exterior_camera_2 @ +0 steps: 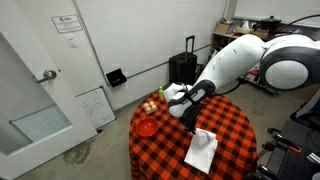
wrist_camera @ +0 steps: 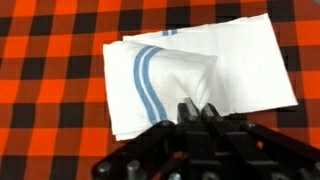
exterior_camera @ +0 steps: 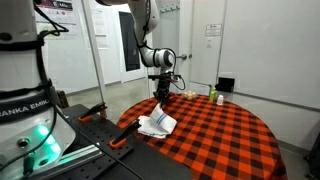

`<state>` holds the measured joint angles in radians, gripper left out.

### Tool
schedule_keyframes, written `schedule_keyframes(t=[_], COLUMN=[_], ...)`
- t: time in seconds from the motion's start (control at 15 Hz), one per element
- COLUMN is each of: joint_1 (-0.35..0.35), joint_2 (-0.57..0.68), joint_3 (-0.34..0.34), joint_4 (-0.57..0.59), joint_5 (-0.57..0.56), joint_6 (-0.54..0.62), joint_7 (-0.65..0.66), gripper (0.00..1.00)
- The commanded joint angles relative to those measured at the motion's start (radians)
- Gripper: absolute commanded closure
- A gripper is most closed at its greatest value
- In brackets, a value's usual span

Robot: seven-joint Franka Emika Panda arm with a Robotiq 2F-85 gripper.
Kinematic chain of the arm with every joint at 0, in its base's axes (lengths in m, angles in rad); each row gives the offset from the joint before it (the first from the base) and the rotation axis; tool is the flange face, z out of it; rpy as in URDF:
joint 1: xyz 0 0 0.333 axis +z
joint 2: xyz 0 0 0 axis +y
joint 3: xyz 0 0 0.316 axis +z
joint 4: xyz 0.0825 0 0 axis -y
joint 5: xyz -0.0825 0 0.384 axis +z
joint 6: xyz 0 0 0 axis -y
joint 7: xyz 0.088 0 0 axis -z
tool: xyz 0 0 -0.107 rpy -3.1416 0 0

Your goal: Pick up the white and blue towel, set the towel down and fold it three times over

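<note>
Next, my gripper lets go of the towel's corner on the checked tablecloth (exterior_camera: 138, 112), between the folded cloth and the table's edge.
The white towel with blue stripes (wrist_camera: 200, 70) lies on the red-and-black checked tablecloth (wrist_camera: 50, 40). It also shows in both exterior views (exterior_camera: 157, 124) (exterior_camera_2: 202, 152), near the table's edge. My gripper (wrist_camera: 197, 108) is directly over the towel, and its fingers are closed on a raised corner of the cloth. In both exterior views the gripper (exterior_camera: 160, 100) (exterior_camera_2: 188, 118) hangs just above the table, with the towel drawn up to a peak under it. The rest of the towel rests on the table, partly folded.
A red bowl (exterior_camera_2: 146, 127) and a small carton of brown eggs (exterior_camera_2: 151, 105) sit at one side of the round table (exterior_camera_2: 235, 115). Small objects (exterior_camera: 215, 95) stand at the table's far edge. A black suitcase (exterior_camera_2: 183, 68) stands by the wall.
</note>
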<state>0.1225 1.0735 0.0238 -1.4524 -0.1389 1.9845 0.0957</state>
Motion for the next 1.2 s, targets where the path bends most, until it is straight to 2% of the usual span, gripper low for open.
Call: schedule_keyframes(t=[0.0,0.67,0.8,1.13], joint_1=[-0.013,-0.045,-0.043,-0.035], joint_2=[0.004,0.024,0.033,0.059], joint_3=[0.045,0.148,0.158,0.152], joint_4=[0.017,0.051,0.064,0.084], joint_5=[0.0,0.014,0.039,0.106], joint_6=[-0.06,-0.312,-0.325,-0.199], joint_7=[-0.169,-0.557,-0.543,-0.46], gripper=[0.99,0.99,0.99,0.99])
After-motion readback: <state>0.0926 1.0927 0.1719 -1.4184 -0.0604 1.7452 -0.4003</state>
